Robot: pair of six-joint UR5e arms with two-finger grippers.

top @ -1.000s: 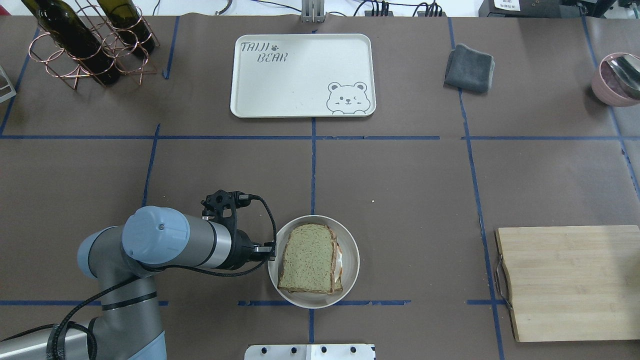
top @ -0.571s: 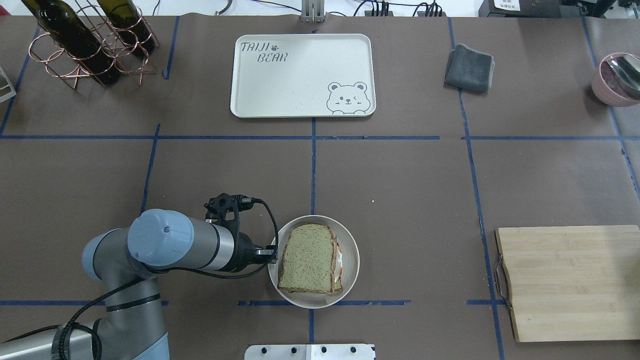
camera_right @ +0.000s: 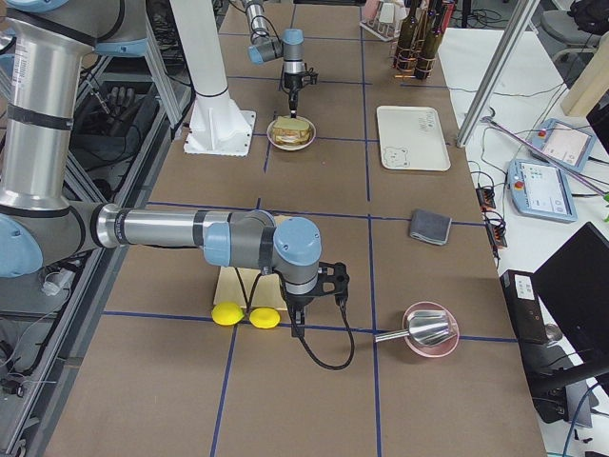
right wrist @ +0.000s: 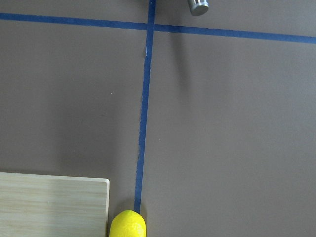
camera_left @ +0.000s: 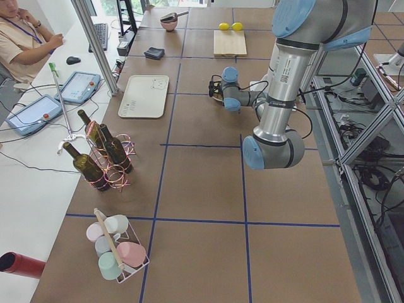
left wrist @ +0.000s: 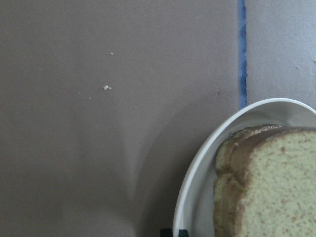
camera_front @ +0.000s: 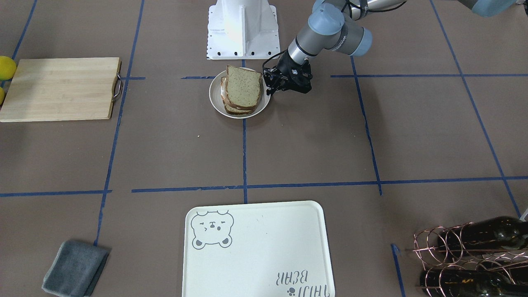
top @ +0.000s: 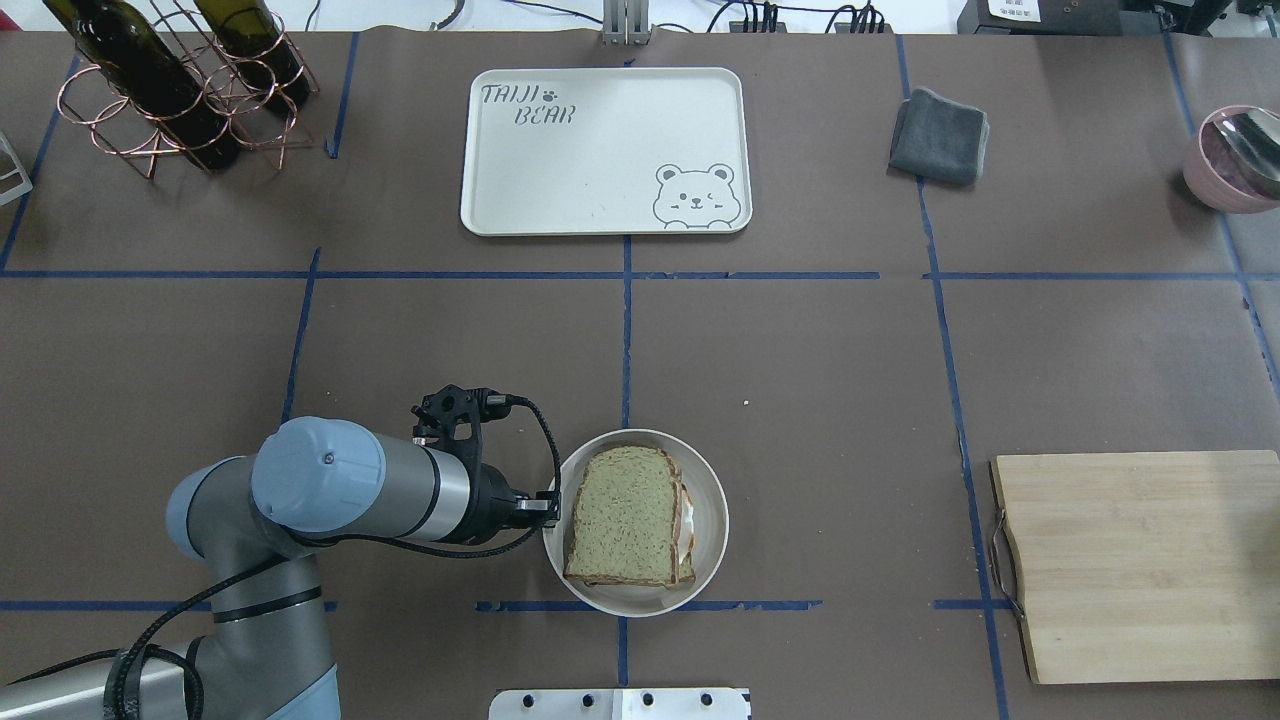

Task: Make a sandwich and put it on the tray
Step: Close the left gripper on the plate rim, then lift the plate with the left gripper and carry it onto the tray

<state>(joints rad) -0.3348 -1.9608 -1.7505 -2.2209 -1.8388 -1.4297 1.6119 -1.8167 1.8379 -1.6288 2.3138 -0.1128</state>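
The robot's left gripper will put the cream plate and its sandwich down on the tray (camera_front: pixel 258 248) between the bear face and the lettering.
The sandwich (top: pixel 625 515), two speckled bread slices with a sliver of white egg (top: pixel 686 530) at its right edge, lies on a small round cream plate (top: pixel 712 500) near the table's front centre. My left gripper (top: pixel 552 508) is low at the plate's left rim, its fingertips close together on the rim; the left wrist view shows the rim (left wrist: pixel 197 197) and the bread (left wrist: pixel 276 187). The cream bear tray (top: pixel 600 160) lies at the far centre with nothing on it. My right gripper (camera_right: pixel 297 322) shows only in the exterior right view, so I cannot tell its state.
A wooden cutting board (top: pixel 1140 565) lies at the front right, with two lemons (camera_right: pixel 226 313) beside it. A grey cloth (top: pixel 938 135) and a pink bowl (top: pixel 1230 160) are at the far right. A wine-bottle rack (top: pixel 170 80) stands at the far left.
My left gripper has moved a little to the right, and the plate with the sandwich has shifted right with it.
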